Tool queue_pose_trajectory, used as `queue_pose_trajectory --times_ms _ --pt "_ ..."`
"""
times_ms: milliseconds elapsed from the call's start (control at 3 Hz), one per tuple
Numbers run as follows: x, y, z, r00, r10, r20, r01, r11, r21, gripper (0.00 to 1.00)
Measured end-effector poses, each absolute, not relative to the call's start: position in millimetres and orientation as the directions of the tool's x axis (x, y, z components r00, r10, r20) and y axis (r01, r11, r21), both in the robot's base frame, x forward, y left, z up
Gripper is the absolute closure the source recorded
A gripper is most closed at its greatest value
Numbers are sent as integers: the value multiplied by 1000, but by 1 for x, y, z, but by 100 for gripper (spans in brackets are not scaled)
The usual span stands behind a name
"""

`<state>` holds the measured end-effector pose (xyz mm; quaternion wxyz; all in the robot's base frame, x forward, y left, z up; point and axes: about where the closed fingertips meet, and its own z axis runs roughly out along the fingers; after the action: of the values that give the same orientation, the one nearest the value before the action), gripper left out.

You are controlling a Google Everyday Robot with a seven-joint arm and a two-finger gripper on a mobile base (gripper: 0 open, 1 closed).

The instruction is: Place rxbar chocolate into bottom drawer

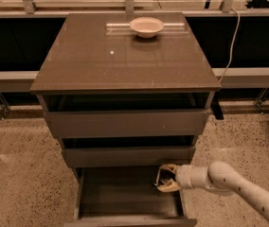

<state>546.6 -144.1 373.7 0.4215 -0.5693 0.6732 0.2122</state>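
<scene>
My gripper is to let go of the rxbar chocolate, now held high above the drawer, in the front half of the bottom drawer's dark tray (153, 199), toward the side where the arm is.
The bottom drawer (125, 195) is pulled out below the two upper drawers, and its tray looks dark inside. My gripper (165, 178) hangs high over the bottom drawer's right part, out in front of the middle drawer. A small dark piece with a pale mark sits between its tan fingers (168, 188); it looks like the rxbar chocolate (160, 177). The white arm reaches in from the lower right.
A white bowl (147, 26) stands at the back of the cabinet top (120, 56). The top drawer (125, 122) and middle drawer (127, 155) are slightly ajar. A cable (231, 41) hangs at the right. Speckled floor surrounds the cabinet.
</scene>
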Motion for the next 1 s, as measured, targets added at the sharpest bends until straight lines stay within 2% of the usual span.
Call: queue_pose_trajectory --times_ms 333,1000 --pt "554 -175 318 11 -588 -808 -931 288 -223 100" --pt "548 -155 284 13 -603 -798 -954 231 -190 100"
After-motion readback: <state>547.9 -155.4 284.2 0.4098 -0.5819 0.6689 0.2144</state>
